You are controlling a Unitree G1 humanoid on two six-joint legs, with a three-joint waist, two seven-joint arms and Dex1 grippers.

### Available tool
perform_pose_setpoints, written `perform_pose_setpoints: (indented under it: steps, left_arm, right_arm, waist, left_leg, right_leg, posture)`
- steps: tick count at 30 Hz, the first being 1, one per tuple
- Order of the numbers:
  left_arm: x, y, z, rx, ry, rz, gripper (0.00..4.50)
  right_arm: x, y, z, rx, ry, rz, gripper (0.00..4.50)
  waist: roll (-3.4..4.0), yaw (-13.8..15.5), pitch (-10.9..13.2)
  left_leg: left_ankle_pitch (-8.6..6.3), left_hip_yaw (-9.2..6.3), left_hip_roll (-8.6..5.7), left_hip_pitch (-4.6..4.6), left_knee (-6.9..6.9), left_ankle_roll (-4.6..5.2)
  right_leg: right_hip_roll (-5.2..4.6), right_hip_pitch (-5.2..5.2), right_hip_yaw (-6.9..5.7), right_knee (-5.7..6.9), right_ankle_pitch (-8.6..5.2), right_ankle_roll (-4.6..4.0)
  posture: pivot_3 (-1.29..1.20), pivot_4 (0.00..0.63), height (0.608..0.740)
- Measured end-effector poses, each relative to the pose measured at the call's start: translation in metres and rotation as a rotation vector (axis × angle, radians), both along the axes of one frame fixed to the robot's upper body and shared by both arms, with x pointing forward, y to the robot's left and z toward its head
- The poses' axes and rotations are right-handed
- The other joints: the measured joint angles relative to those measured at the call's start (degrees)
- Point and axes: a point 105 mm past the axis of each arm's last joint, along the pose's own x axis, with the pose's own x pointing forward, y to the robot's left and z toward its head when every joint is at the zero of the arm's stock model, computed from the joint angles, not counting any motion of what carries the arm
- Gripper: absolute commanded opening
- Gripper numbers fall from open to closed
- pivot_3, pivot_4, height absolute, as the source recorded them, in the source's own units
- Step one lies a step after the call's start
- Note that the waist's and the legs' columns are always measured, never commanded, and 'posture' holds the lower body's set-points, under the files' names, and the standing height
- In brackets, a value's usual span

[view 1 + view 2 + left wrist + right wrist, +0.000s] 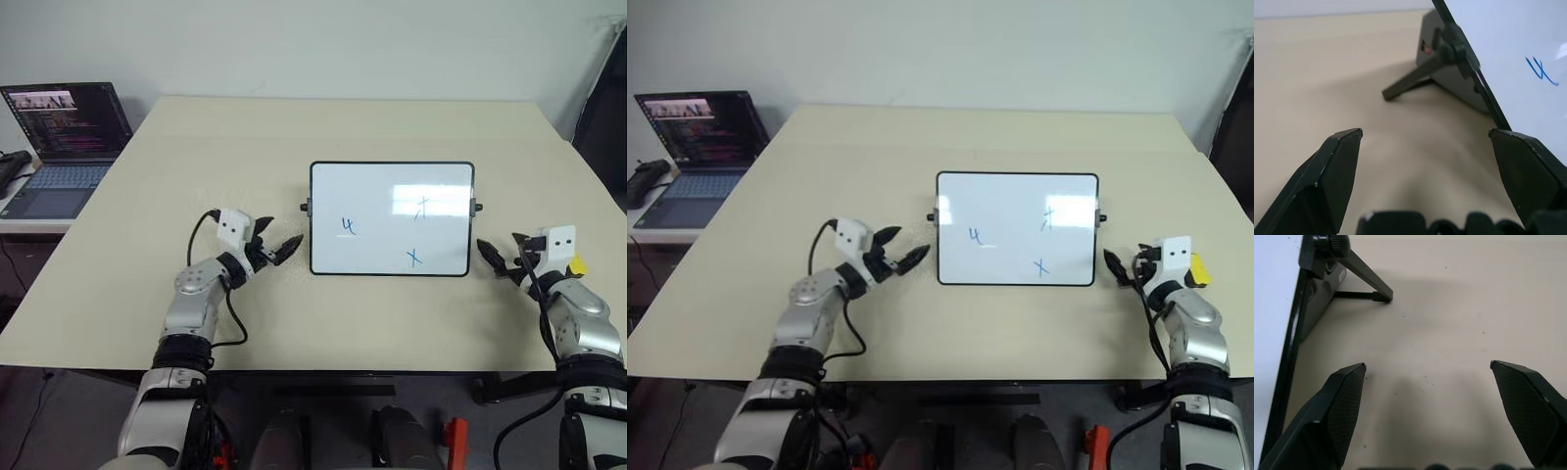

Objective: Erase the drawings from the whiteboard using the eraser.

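Note:
The robot's right gripper will next go to the yellow eraser's long sides (578, 265) and close there, because the eraser will wipe the whiteboard.
The whiteboard (392, 186) stands propped on a stand in the middle of the tan table (245, 137). Its drawings are a blue "4" squiggle (348, 226), a darker cross mark (423, 207) and a blue x (414, 258). My left gripper (277, 239) hangs open just off the board's left edge, empty. On the board's right side, my right gripper (500, 251) is open and empty too. The yellow eraser (579, 265) lies on the table by my right wrist, partly hidden behind it. In the left wrist view, the board's side knob (1452, 41) and the squiggle (1542, 73) are close ahead.
An open laptop (64, 147) sits on a lower side table at the left, with a black object (12, 168) beside it. A dark object (602, 108) stands past the table's right edge. The board's stand leg (1364, 278) sticks out behind it.

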Motion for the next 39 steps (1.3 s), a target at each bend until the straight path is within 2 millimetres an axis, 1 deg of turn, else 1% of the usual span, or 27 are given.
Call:
perform_pose_setpoints:
  steps: [3,7,10,15,18,21,25,27,29,35,37,39]
  left_arm:
    - [0.000,-0.001,-0.001,0.019,-0.005,-0.007,4.50]
    - [0.001,0.005,-0.005,0.034,0.007,-0.002,4.50]
    - [0.001,0.011,0.002,0.039,-0.006,-0.007,4.50]
    - [0.000,0.029,0.021,0.069,-0.034,-0.014,4.50]
    - [0.000,0.035,0.022,0.072,-0.037,0.006,4.50]
    - [0.000,0.030,0.013,0.061,-0.021,0.017,4.50]
    - [0.003,0.015,-0.004,0.033,0.001,0.035,4.50]
    - [0.004,0.007,-0.008,0.008,0.001,0.047,4.50]
    - [0.005,0.004,-0.009,0.011,-0.008,0.051,4.50]
    - [0.004,0.006,-0.002,0.017,-0.034,0.046,4.50]
    - [0.001,0.013,0.007,0.032,-0.049,0.029,4.50]
    - [-0.005,0.027,0.022,0.028,-0.048,0.000,4.50]
  right_arm:
    - [0.000,0.000,0.000,-0.001,0.000,0.001,4.45]
    - [0.001,0.001,0.000,0.001,0.000,0.003,4.45]
    - [0.001,0.003,0.001,0.003,-0.003,0.008,4.45]
    - [0.002,0.003,0.003,0.002,-0.010,0.016,4.45]
    - [0.001,0.003,0.004,0.001,-0.012,0.013,4.45]
    - [0.000,0.001,0.002,-0.002,-0.015,-0.002,4.45]
    - [0.000,0.004,-0.006,0.020,-0.011,-0.038,4.45]
    - [0.000,0.003,-0.006,0.020,-0.012,-0.049,4.45]
    - [0.000,0.001,-0.004,0.015,-0.022,-0.060,4.45]
    - [-0.002,-0.010,0.002,-0.009,-0.032,-0.077,4.45]
    - [-0.006,-0.017,0.008,-0.042,-0.025,-0.067,4.45]
    - [-0.012,-0.024,0.019,-0.076,-0.021,-0.052,4.45]
  waist:
    - [0.00,0.0,0.0]
    - [0.00,0.0,0.0]
    - [0.00,0.0,0.0]
    - [0.00,0.0,0.0]
    - [0.00,0.1,0.0]
    - [0.00,0.2,0.0]
    - [0.00,0.2,0.0]
    - [0.00,0.2,0.0]
    - [0.00,0.2,0.0]
    - [0.00,0.1,0.0]
    - [0.00,0.1,0.0]
    - [0.01,0.0,0.0]
  left_leg:
    - [0.00,-0.01,-0.01,0.02,0.01,0.00]
    - [0.00,-0.01,-0.01,0.01,0.01,0.00]
    - [0.00,-0.01,-0.01,0.00,0.01,0.00]
    - [0.00,-0.02,-0.01,0.00,0.00,0.00]
    - [0.00,-0.02,-0.01,0.00,0.00,0.00]
    - [0.00,-0.02,-0.01,0.00,0.01,0.00]
    - [0.00,-0.03,-0.01,0.00,0.01,0.00]
    - [0.00,-0.02,-0.01,-0.02,0.02,0.00]
    - [0.00,-0.03,-0.01,-0.01,0.01,0.00]
    - [0.00,-0.01,-0.01,-0.01,0.01,0.00]
    - [0.00,-0.01,0.00,-0.04,-0.01,0.00]
    - [0.00,0.01,0.01,-0.06,-0.05,0.00]
  right_leg:
    - [0.00,0.01,-0.01,0.02,0.00,0.00]
    - [0.00,0.01,-0.01,0.01,0.00,0.00]
    - [0.00,0.00,-0.02,0.01,0.00,0.00]
    - [0.00,0.00,-0.01,0.01,0.00,0.00]
    - [0.00,0.01,-0.01,0.01,0.00,0.00]
    - [0.00,0.01,-0.02,0.01,0.00,0.00]
    - [0.00,0.01,-0.02,0.01,0.00,0.00]
    - [-0.01,0.00,-0.02,0.00,0.00,0.00]
    - [0.00,0.00,-0.02,0.01,0.00,0.00]
    - [0.00,0.00,-0.01,0.01,0.00,0.00]
    - [0.00,-0.03,0.00,0.01,0.00,0.00]
    - [0.00,-0.09,0.00,0.03,-0.01,-0.01]
  posture:
    - [0.00,0.150,0.740]
    - [0.00,0.150,0.740]
    - [0.00,0.150,0.740]
    - [0.00,0.150,0.740]
    - [0.00,0.150,0.740]
    - [0.00,0.150,0.740]
    - [0.00,0.150,0.740]
    - [0.00,0.150,0.740]
    - [0.00,0.150,0.740]
    - [0.00,0.150,0.740]
    - [0.00,0.150,0.740]
    - [0.00,0.150,0.740]
